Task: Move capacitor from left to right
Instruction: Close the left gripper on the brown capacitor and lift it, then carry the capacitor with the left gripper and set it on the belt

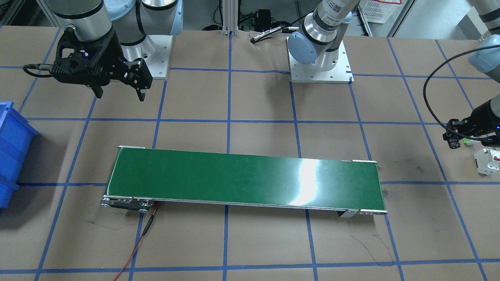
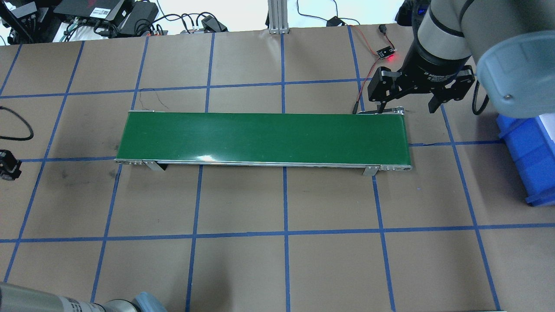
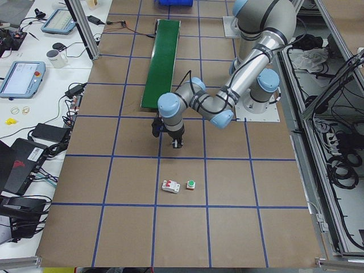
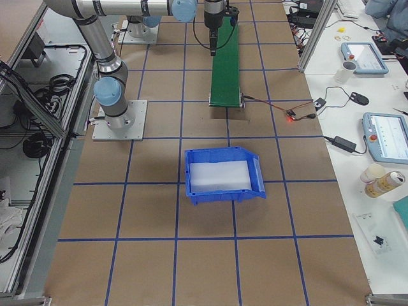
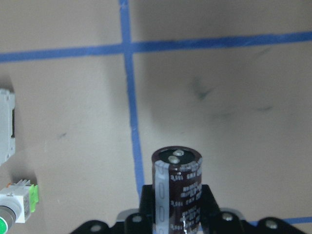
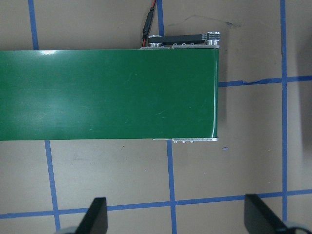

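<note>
My left gripper should carry the capacitor to the green conveyor belt's end (image 1: 368, 186) nearest the white breaker. I should let go of the capacitor there.
The capacitor (image 5: 178, 187), a dark brown cylinder with pale print, stands upright between the jaws of my left gripper (image 5: 178, 219) in the left wrist view. The gripper is shut on it and holds it above the brown table. That gripper (image 1: 456, 137) is off the left end of the green conveyor belt (image 1: 242, 177). My right gripper (image 1: 119, 93) is open and empty, and hovers by the belt's other end (image 2: 390, 134). Its fingertips (image 6: 95, 217) show below the belt (image 6: 107, 92) in the right wrist view.
A white breaker with a red switch (image 1: 487, 160) and a green-capped push button (image 3: 190, 184) lie on the table near my left gripper. A blue bin (image 2: 529, 151) stands beyond the belt's right end. A red wire (image 1: 136, 249) runs from the belt.
</note>
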Robot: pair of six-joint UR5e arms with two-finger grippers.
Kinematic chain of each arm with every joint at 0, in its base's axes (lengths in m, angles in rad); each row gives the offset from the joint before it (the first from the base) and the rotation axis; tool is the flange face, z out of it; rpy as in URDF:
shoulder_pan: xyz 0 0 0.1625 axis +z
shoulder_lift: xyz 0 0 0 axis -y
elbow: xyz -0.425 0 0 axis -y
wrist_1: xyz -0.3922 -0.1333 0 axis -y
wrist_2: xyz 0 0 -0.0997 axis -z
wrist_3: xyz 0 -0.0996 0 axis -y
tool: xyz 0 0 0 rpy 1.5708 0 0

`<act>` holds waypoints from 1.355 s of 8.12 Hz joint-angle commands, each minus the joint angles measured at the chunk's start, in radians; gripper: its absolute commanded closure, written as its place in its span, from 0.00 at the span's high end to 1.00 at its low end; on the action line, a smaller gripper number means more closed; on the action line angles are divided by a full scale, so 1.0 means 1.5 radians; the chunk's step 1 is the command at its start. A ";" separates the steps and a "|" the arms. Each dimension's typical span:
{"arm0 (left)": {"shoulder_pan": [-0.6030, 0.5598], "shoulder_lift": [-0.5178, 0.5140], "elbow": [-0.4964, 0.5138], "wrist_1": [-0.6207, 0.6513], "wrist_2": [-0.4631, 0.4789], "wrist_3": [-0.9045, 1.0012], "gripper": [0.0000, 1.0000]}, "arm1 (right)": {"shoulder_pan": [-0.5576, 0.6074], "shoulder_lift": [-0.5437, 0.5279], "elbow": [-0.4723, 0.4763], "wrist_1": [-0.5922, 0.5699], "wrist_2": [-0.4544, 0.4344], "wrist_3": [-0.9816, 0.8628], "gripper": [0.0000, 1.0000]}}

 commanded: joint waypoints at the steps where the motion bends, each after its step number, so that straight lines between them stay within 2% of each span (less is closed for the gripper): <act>1: -0.150 0.081 0.001 -0.022 -0.012 -0.168 0.00 | 0.000 0.000 0.000 0.000 0.001 0.000 1.00; 2: -0.204 0.094 0.001 -0.014 -0.057 -0.208 0.00 | 0.000 0.000 0.000 0.000 0.000 0.000 1.00; 3: -0.231 0.094 0.002 -0.007 -0.075 -0.218 0.00 | 0.000 0.000 0.000 0.000 0.001 0.000 1.00; 4: -0.244 0.085 -0.001 0.009 -0.076 -0.229 0.00 | 0.000 0.000 -0.001 0.000 0.000 0.000 1.00; 5: -0.251 0.071 -0.001 0.042 -0.107 -0.251 0.00 | 0.000 0.000 0.000 0.000 0.000 0.000 1.00; 6: -0.254 0.055 0.000 0.063 -0.170 -0.284 0.00 | 0.000 0.000 0.000 0.000 0.000 0.000 1.00; 9: -0.311 0.004 -0.005 0.061 -0.172 -0.314 0.00 | 0.000 0.000 0.000 0.000 0.001 0.000 1.00; 11: -0.311 -0.026 0.001 0.062 -0.169 -0.311 0.00 | 0.000 0.000 0.000 0.000 0.001 0.000 1.00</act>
